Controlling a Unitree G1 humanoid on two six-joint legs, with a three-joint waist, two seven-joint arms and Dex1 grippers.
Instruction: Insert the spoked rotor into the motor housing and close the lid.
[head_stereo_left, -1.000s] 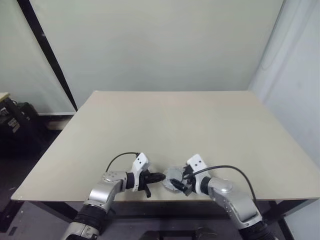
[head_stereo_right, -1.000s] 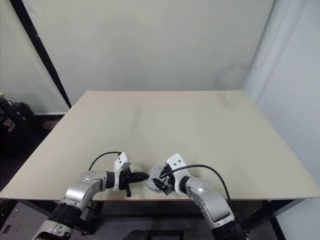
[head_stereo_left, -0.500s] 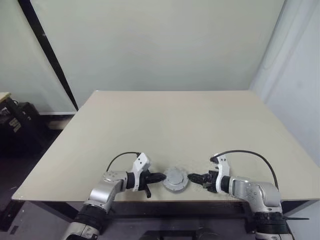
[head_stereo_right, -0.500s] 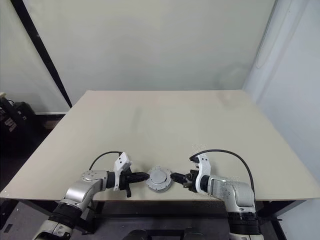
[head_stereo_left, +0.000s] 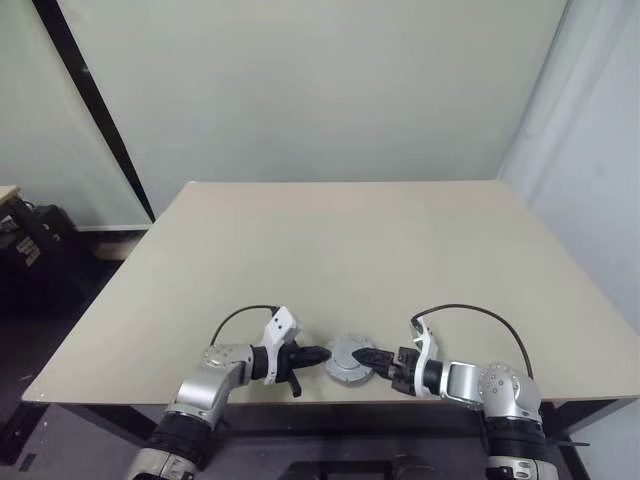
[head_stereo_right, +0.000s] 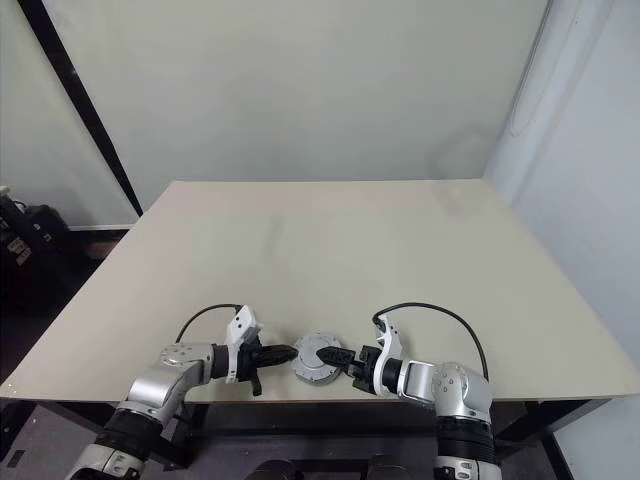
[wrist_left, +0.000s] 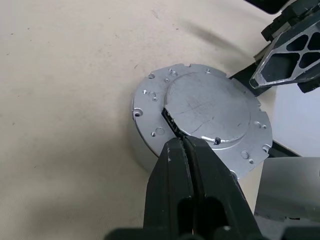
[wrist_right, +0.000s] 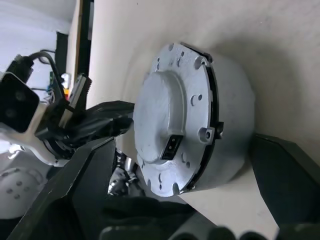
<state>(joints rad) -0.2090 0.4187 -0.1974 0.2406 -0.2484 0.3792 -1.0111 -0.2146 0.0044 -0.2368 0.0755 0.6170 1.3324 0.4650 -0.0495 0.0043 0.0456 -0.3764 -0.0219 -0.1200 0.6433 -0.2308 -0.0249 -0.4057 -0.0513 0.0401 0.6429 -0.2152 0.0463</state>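
Note:
The lid has a dark gap between it and the side of the motor housing, so next my right gripper pinches the lid's rim (wrist_right: 204, 134) against the bottom side of the motor housing to close the gap.
The motor housing (head_stereo_left: 350, 362) is a round silvery-grey shell near the table's front edge. The lid (wrist_left: 210, 112), a flat grey disc, lies on top of it. The spoked rotor is hidden. My left gripper (head_stereo_left: 322, 354) is shut, and its fingertips (wrist_left: 182, 145) rest at the lid's rim on the housing's left side. My right gripper (head_stereo_left: 366, 356) comes in low from the right and is open. One of its fingers (wrist_right: 90, 195) stands on each side of the housing (wrist_right: 225, 125), and I cannot tell if they touch it.
The beige table (head_stereo_left: 350, 240) stretches far behind the housing, and its front edge (head_stereo_left: 330, 400) runs just below both grippers. A black bag (head_stereo_left: 30, 250) sits on the floor to the left, beside a slanted black pole (head_stereo_left: 100, 110).
My right gripper lifted off the housing, swung out to the right, rolled over, and came back low with its fingers on either side of the housing. The left gripper stayed put.

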